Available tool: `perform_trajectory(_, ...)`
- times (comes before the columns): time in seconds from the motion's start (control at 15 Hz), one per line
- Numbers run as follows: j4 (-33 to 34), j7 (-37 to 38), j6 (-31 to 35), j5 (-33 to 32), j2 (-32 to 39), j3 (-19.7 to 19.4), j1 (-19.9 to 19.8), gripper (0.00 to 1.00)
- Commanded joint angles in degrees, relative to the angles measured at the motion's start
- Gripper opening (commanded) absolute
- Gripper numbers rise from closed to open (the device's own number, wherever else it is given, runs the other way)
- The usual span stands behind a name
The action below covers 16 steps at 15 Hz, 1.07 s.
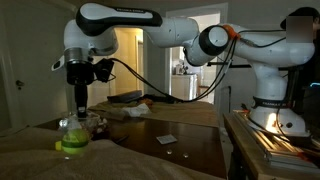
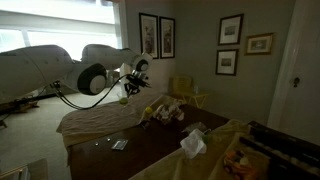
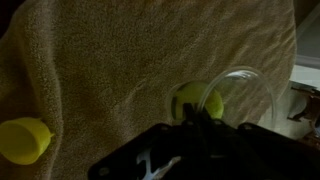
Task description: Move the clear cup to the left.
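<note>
Next, I will lower the clear cup, which is still held above the towel now, and release it from my gripper on the beige towel (image 1: 75,173), setting it just a little nearer than the bright yellow object is.
The clear cup (image 3: 215,98) is translucent with a yellow-green ball inside. In the wrist view it is held above a beige towel (image 3: 110,70), just beyond my fingertips. My gripper (image 3: 193,122) points down over it, and its two fingers are pressed close together on the cup's near wall. In an exterior view the cup (image 1: 73,135) hangs above the towel under the gripper (image 1: 78,115). In an exterior view the gripper (image 2: 126,94) shows small, with a yellowish spot at its tip.
A cup-shaped bright yellow object (image 3: 25,138) lies on the towel to the left of the cup. The towel covers one end of a dark wooden table (image 1: 180,145). A small card (image 1: 166,138) and crumpled items (image 2: 165,112) lie on the table. The robot base (image 1: 280,110) stands at the side.
</note>
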Motion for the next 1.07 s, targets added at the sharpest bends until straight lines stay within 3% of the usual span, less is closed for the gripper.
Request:
perform_trajectory(0.0, 1.6, 1.9, 0.5, -3.1, 0.5, -2.2, 2.8, 0.01)
perform_trajectory(0.53, 1.6, 2.3, 7.9, -3.5, 3.5, -2.6, 6.3, 0.01)
perform_trajectory(1.0, 1.0, 5.1, 6.2, -5.4, 3.6, -4.5, 6.6, 0.01)
